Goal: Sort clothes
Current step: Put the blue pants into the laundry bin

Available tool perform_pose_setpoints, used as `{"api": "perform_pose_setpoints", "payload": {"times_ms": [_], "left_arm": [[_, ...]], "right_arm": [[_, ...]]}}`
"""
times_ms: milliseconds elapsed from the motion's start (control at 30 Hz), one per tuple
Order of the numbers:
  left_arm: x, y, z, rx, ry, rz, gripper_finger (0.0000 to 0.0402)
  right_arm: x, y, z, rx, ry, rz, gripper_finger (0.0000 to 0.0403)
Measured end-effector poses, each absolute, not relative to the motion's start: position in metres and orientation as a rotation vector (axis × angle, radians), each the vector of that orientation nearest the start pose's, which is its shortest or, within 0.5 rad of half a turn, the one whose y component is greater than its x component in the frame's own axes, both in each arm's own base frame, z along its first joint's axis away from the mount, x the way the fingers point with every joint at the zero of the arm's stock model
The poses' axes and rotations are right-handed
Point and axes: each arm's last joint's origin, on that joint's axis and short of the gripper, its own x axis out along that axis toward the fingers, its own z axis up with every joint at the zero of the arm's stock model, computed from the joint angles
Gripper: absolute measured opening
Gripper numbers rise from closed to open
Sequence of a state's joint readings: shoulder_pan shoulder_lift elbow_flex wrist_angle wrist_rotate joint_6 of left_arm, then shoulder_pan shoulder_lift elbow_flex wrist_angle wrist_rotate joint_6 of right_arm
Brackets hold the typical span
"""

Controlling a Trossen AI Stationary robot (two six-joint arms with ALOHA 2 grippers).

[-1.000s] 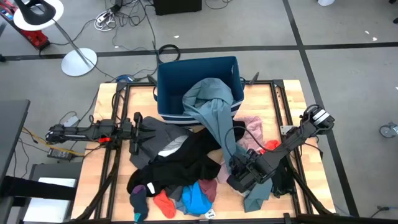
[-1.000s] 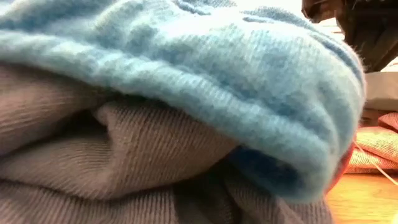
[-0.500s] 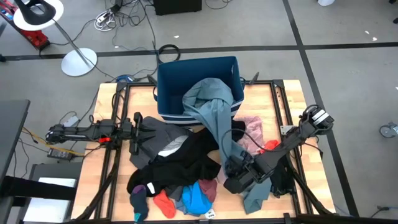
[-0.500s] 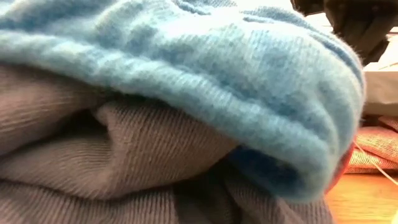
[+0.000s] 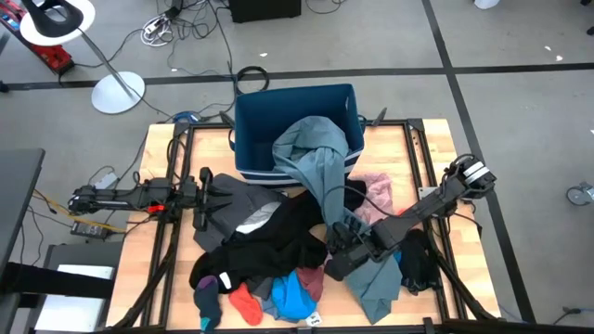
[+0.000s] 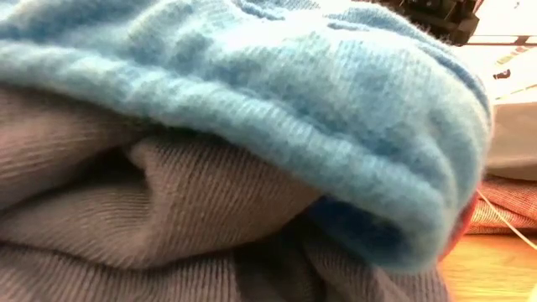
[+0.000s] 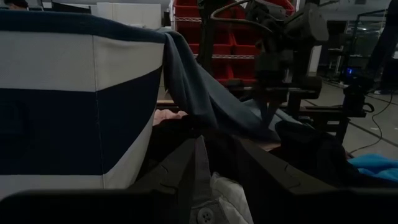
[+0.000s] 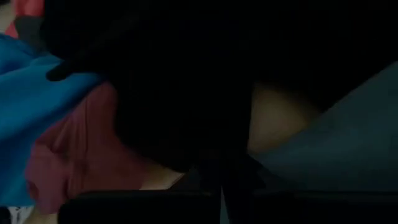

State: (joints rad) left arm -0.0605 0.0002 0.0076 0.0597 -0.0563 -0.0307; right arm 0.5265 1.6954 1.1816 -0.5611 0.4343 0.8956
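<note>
The grey-teal garment trails over the bin's rim, so I will open my right gripper beside the black garment, grab the trailing part (image 5: 360, 280) and lift it inside.
The clothes lie heaped on the wooden table: a black garment (image 5: 269, 243), a dark grey one with a pale lining (image 5: 243, 211), a maroon piece (image 5: 313, 278), a bright blue piece (image 5: 292, 295), an orange-red one (image 5: 246, 304) and a pale pink one (image 5: 376, 190). A grey-teal garment (image 5: 320, 162) hangs over the rim of the blue bin (image 5: 246, 139) and trails across the table. My right gripper (image 5: 332, 263) slants down at the black garment's right edge, shut. My left gripper (image 5: 202, 198) rests level at the left, open, its fingers above the dark grey garment's left edge (image 7: 219, 190). My right gripper comes slanting down from the table's right onto the black garment's right edge (image 8: 186, 143), next to the maroon piece (image 8: 74, 168). The black cloth reaches down to the shut fingers (image 8: 211, 177). The spot is too dark to show how many layers are taken. The garment lies on the table.
The bin (image 7: 74, 93) stands at the table's far middle, close in front of my left gripper. A dark sock (image 5: 206, 297) lies near the front left. The low view is filled by the bright blue cloth (image 6: 294, 101) over a grey cloth (image 6: 168, 218). Cables and a lamp base lie on the floor beyond.
My right gripper has moved toward the table's left, off the grey-teal garment's lower end and onto the black garment's right edge, rolling as it went. The clothes lie as before.
</note>
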Motion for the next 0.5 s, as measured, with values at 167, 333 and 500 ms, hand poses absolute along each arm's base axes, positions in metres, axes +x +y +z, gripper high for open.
{"api": "perform_pose_setpoints", "payload": {"times_ms": [167,333,500], "left_arm": [[0.0969,-0.0043,0.1720,-0.035,-0.068,-0.006,0.0124],[0.0969,-0.0042,0.1719,-0.035,-0.067,-0.005,0.0124],[0.0969,-0.0043,0.1718,-0.035,-0.067,-0.005,0.0124]], "right_arm": [[0.2960,0.1554,0.2121,0.376,0.936,-0.402,0.0006],[0.2918,0.1578,0.2111,0.402,0.976,-0.402,0.0026],[0.2903,0.1583,0.2113,0.442,0.998,-0.401,0.0083]]}}
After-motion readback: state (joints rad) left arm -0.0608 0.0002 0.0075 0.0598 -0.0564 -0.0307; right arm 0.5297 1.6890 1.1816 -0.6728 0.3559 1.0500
